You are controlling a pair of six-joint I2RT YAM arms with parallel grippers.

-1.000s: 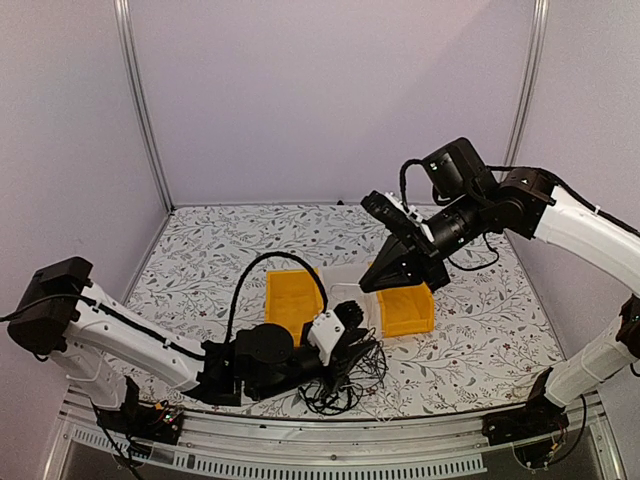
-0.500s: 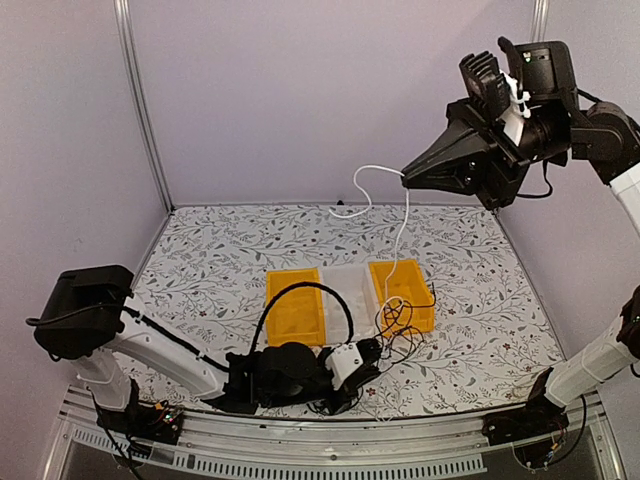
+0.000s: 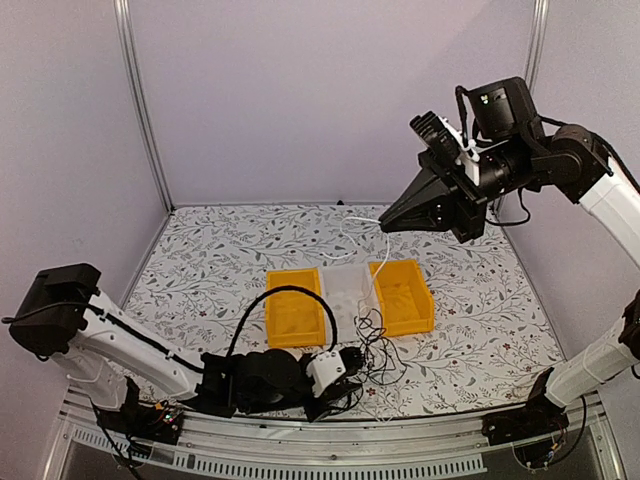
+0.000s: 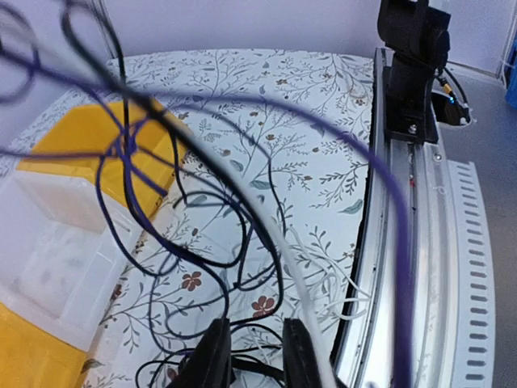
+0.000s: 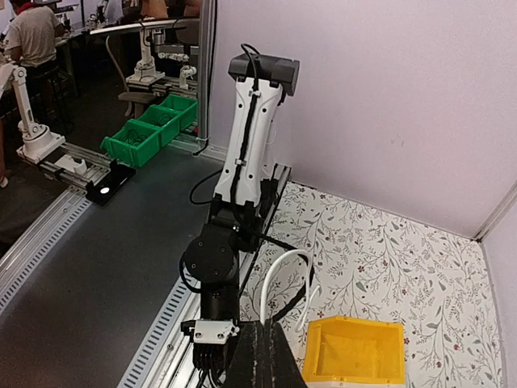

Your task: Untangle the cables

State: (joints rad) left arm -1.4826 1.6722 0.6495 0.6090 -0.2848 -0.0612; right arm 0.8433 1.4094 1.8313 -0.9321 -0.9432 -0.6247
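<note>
Black cables hang on the white cable above my open left gripper. Next, my left gripper should grip them higher up (image 3: 370, 318), next to the white cable, and pull them down.
A tangle of black cables (image 3: 372, 345) lies partly on the table in front of the bins and partly hangs on a white cable, and it also shows in the left wrist view (image 4: 242, 259). My left gripper (image 3: 343, 363) sits low at the tangle's near left. Its fingers (image 4: 214, 360) stand a little apart with black cables between them. The white cable (image 3: 383, 262) rises from the tangle to my right gripper (image 3: 386, 226), which is held high over the bins. In the right wrist view the right gripper (image 5: 258, 356) is shut on the white cable (image 5: 279, 271), which loops just past the tips.
Three bins stand side by side mid-table: a yellow bin (image 3: 290, 312), a clear bin (image 3: 345, 285) and another yellow bin (image 3: 405, 295). The metal rail (image 4: 428, 242) of the table's front edge runs just beside the left gripper. Thin white cable strands (image 4: 339, 283) lie by it.
My right gripper has risen and then come down a little and to the left from its high point, still holding the white cable, which now hangs slacker. My left gripper has gone down beside the tangle.
</note>
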